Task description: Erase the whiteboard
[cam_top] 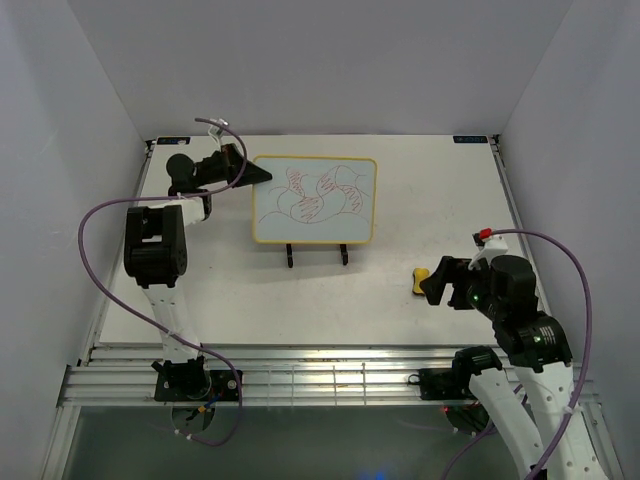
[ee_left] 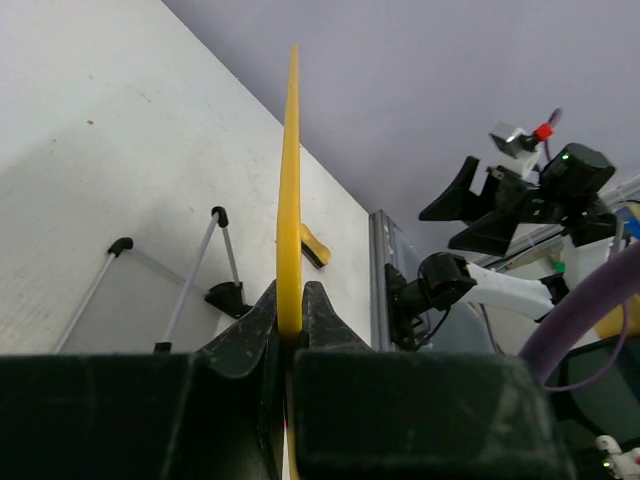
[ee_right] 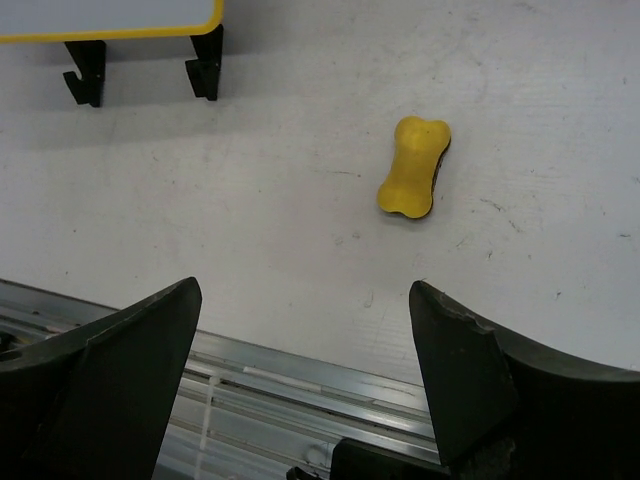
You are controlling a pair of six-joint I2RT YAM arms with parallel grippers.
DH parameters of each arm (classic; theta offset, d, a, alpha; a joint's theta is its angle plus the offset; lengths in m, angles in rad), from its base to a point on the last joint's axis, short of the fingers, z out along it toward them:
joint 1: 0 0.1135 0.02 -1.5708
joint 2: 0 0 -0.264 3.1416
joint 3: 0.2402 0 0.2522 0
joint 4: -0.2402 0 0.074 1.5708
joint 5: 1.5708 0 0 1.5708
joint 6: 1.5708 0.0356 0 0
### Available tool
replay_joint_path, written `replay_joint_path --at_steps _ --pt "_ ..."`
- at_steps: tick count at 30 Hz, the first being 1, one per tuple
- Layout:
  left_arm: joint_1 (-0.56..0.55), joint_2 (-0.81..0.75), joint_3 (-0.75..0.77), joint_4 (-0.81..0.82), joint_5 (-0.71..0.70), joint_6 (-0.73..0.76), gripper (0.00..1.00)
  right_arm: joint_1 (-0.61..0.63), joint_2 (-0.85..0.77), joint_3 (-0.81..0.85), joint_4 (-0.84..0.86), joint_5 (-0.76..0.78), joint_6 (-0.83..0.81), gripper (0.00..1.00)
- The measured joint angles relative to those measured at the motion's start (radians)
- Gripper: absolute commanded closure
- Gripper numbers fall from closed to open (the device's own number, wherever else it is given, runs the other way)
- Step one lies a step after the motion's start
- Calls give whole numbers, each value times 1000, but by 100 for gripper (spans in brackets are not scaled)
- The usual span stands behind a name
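Note:
I move my right gripper to the yellow eraser next and close it on the eraser's narrow middle (cam_top: 420,281) (ee_right: 414,168), across its long sides.
The whiteboard (cam_top: 314,199), white with a thin yellow frame and red scribbles, is held lifted off a silver-grey wire easel (cam_top: 317,255) at the table's middle back. My left gripper (cam_top: 252,176) is shut on its left edge; in the left wrist view the yellow frame (ee_left: 290,180) runs edge-on between my jaws. A small yellow eraser block (cam_top: 421,278) lies on the table at the right, also in the right wrist view (ee_right: 413,166). My right gripper (cam_top: 440,283) is open and empty, hovering just right of and above the eraser. The board's lower edge (ee_right: 110,28) shows at top left there.
The easel's black feet (ee_right: 147,65) stand near the table's middle. A metal rail (cam_top: 320,375) runs along the table's near edge. White walls enclose the table on the left, back and right. The right arm (ee_left: 510,200) shows in the left wrist view.

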Motion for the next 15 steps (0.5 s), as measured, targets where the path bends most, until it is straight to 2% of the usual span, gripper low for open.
replay_joint_path --at_steps 6,13,15 --pt "-43 -32 -44 28 -45 -100 100 0 130 -31 48 37 80 10" --pt "-71 -291 -273 -106 -95 -127 100 0 276 -26 90 137 125 10" --pt "-71 -353 -353 -143 -110 -132 100 0 309 -15 97 159 123 7"
